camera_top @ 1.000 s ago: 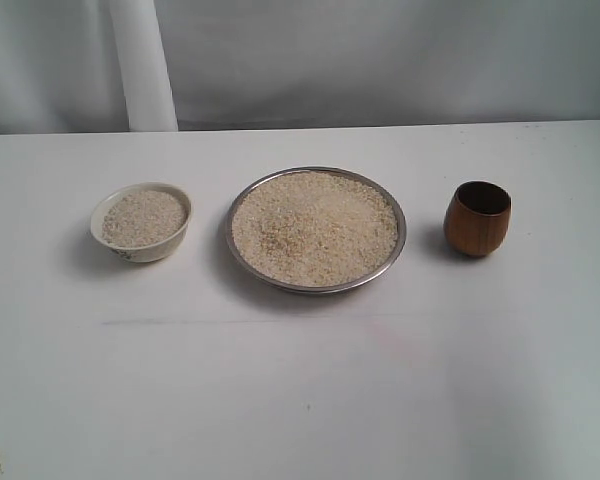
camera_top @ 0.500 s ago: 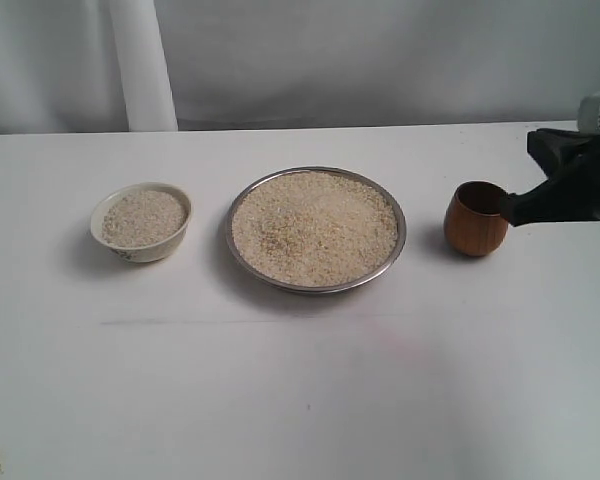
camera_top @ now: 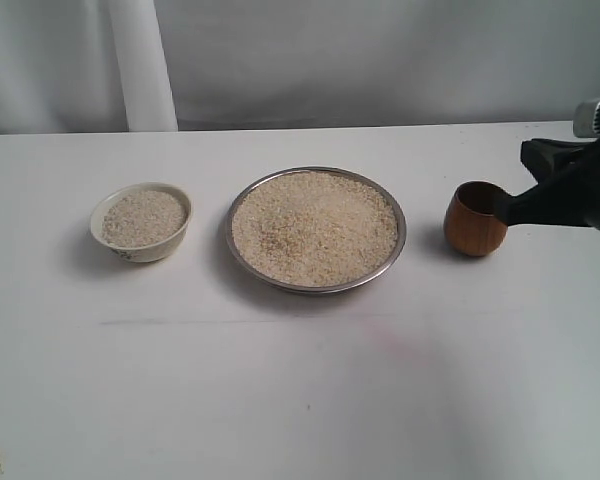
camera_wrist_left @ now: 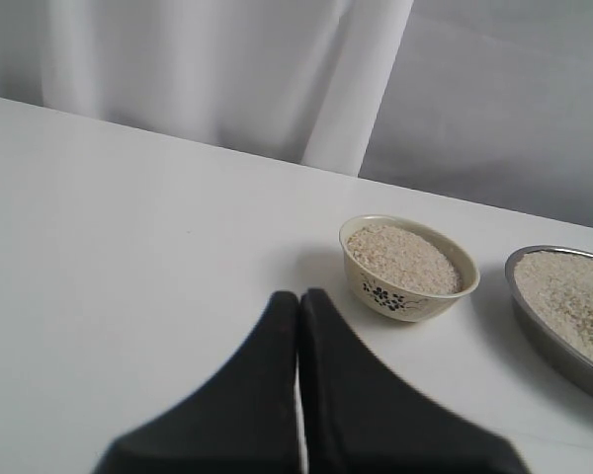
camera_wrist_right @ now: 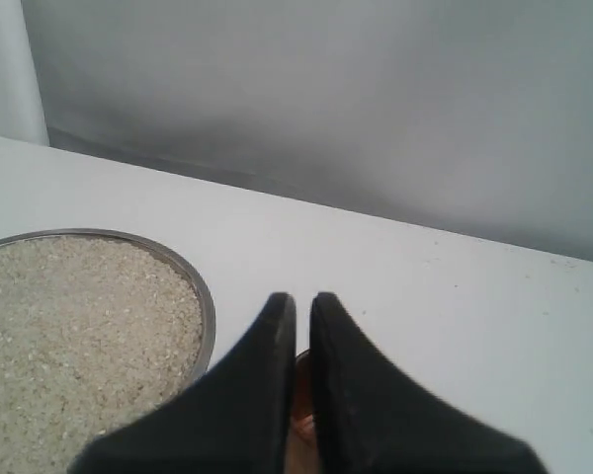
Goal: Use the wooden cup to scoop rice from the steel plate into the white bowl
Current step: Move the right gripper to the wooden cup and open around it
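The body of the wooden cup (camera_top: 473, 233) (camera_wrist_right: 302, 456) will be held by my right gripper below the cup's rim, with fingers closed on its left and right sides.
The steel plate (camera_top: 316, 229) sits mid-table, heaped with rice (camera_top: 313, 226). Left of it stands the white bowl (camera_top: 141, 221), also holding rice; the left wrist view shows its dark flower pattern (camera_wrist_left: 409, 268). The wooden cup (camera_top: 475, 219) stands upright right of the plate. My right gripper (camera_top: 503, 208) reaches in from the right, its tip still short of the cup. In the right wrist view its fingers (camera_wrist_right: 301, 301) are shut to a thin slit, and the cup (camera_wrist_right: 300, 415) shows through it below. My left gripper (camera_wrist_left: 298, 294) is shut over bare table, short of the bowl.
The white table (camera_top: 300, 380) stretches wide in front of the dishes. A pale curtain (camera_top: 380, 60) hangs behind the table's far edge. The plate's rim (camera_wrist_right: 206, 316) lies well to the left of my right fingers.
My right arm came into view from the right and neared the cup, then shifted slightly. Cup, plate and bowl have stayed in place.
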